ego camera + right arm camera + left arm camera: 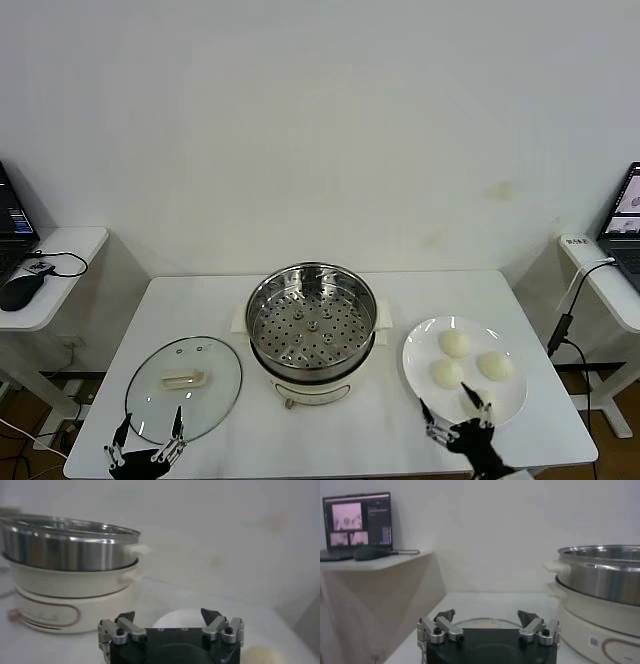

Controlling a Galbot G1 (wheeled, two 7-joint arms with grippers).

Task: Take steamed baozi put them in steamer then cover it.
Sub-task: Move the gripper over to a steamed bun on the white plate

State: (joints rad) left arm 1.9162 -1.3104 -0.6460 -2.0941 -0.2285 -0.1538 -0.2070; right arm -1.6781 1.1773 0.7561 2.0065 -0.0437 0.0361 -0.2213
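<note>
Next, my right gripper goes to the farthest baozi, the one nearest the white plate's far edge, and closes around the baozi's sides [455, 344].
The steamer [312, 322], a shiny steel pot with a perforated tray on a white base, stands uncovered at the table's centre. Its cover [184, 388], a clear glass lid with a cream handle, lies flat to the left. Several cream-white baozi [455, 343] rest on a white plate [418, 352] to the right. My left gripper [150, 432] hovers open at the lid's near edge [485, 621]. My right gripper [455, 415] hangs open over the plate's near side, partly hiding the nearest bun. One bun [175, 619] shows just beyond the right gripper's [168, 615] spread fingers, with nothing between them.
Side desks flank the table: the left one [50, 250] carries a laptop and a mouse, the right one [600, 270] a laptop and cables. The steamer stands well off to the right of my left gripper [486, 616] and beyond it.
</note>
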